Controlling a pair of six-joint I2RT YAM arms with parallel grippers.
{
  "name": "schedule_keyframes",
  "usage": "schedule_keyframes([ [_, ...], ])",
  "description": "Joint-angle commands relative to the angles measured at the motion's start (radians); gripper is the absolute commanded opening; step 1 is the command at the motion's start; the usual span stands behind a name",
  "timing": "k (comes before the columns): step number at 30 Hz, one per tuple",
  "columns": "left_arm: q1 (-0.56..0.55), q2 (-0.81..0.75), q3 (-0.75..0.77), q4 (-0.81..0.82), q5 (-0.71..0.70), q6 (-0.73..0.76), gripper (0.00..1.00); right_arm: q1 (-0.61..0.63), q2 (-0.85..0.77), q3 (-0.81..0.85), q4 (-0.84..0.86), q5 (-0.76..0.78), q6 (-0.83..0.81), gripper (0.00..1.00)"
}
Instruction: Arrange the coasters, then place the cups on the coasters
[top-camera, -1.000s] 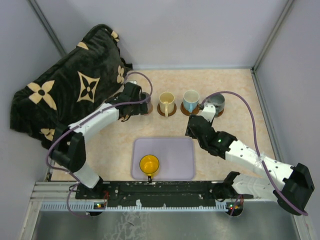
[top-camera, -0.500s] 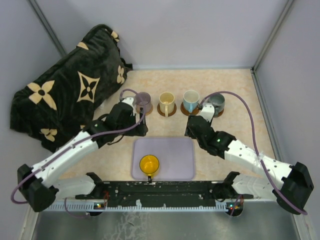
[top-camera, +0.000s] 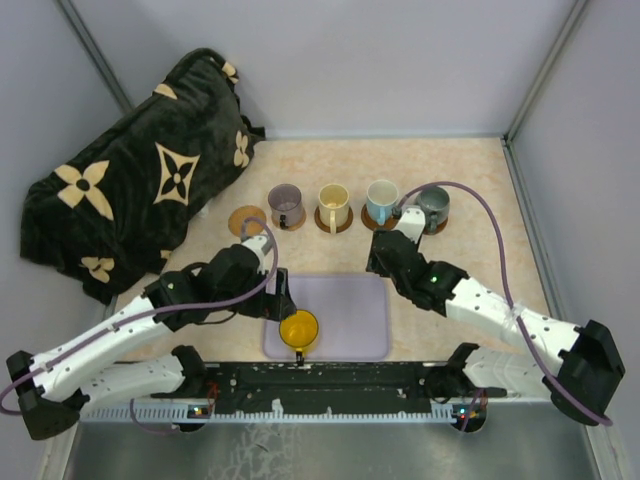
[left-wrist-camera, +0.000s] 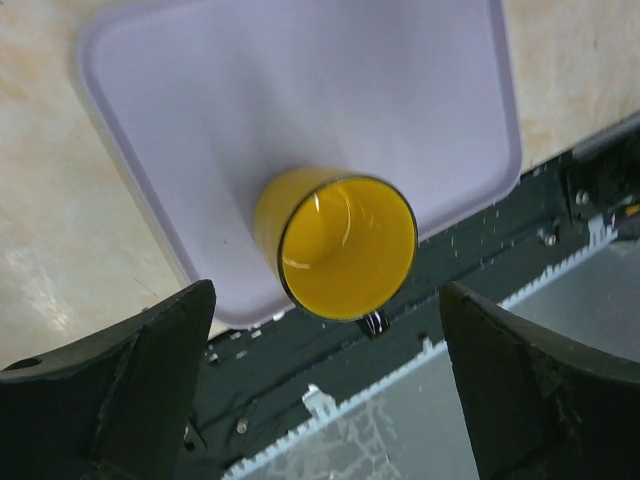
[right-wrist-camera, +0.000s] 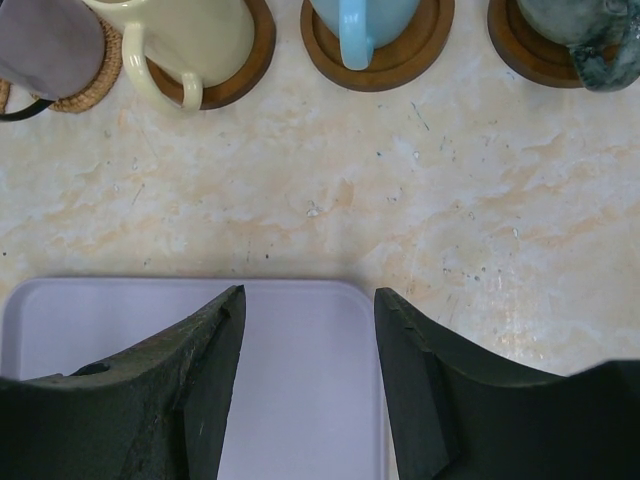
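The yellow cup's black handle (top-camera: 300, 357) (left-wrist-camera: 374, 323) is on the cup's near side, and my left gripper will go there next and close on it.
Four cups stand in a row on coasters at the back: purple (top-camera: 286, 204), cream (top-camera: 333, 204), light blue and grey-green (top-camera: 434, 205). A light tan coaster (top-camera: 245, 220) lies bare left of the purple cup. The yellow cup (top-camera: 298, 327) sits upright on the lavender tray (top-camera: 350, 315) at its near-left corner. My left gripper (top-camera: 283, 300) hovers open just above it; in the left wrist view the yellow cup (left-wrist-camera: 340, 245) lies between the wide-spread fingers, untouched. My right gripper (top-camera: 385, 258) is open and empty over the tray's far right corner (right-wrist-camera: 300, 380).
A dark plush blanket (top-camera: 140, 170) with tan flower shapes fills the back left. Grey walls close the table at the back and both sides. The black mounting rail (top-camera: 320, 380) runs along the near edge just in front of the tray.
My left arm has drawn back from the purple cup, leaving it on its coaster, and swung to the tray over the yellow cup. The right arm has barely moved.
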Motion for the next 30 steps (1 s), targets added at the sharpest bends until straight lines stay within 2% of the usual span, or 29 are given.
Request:
schedule_keyframes([
  [1, -0.122, -0.006, -0.034, -0.045, 0.037, -0.088, 0.99, 0.008, 0.001, 0.015, 0.036, 0.008, 0.006, 0.55],
  [8, -0.393, 0.113, -0.006, -0.069, -0.093, -0.198, 0.99, 0.008, 0.007, 0.012, 0.032, 0.009, 0.013, 0.55],
  [12, -0.475, 0.196, 0.003, -0.076, -0.14, -0.247, 0.99, 0.007, 0.0, 0.003, 0.035, -0.003, 0.019, 0.55],
  [18, -0.516, 0.253, 0.006, -0.094, -0.213, -0.311, 0.99, 0.007, -0.017, -0.027, 0.047, -0.017, 0.026, 0.55],
  [30, -0.522, 0.297, -0.062, -0.04, -0.28, -0.381, 0.99, 0.008, -0.036, -0.05, 0.058, -0.02, 0.027, 0.55],
])
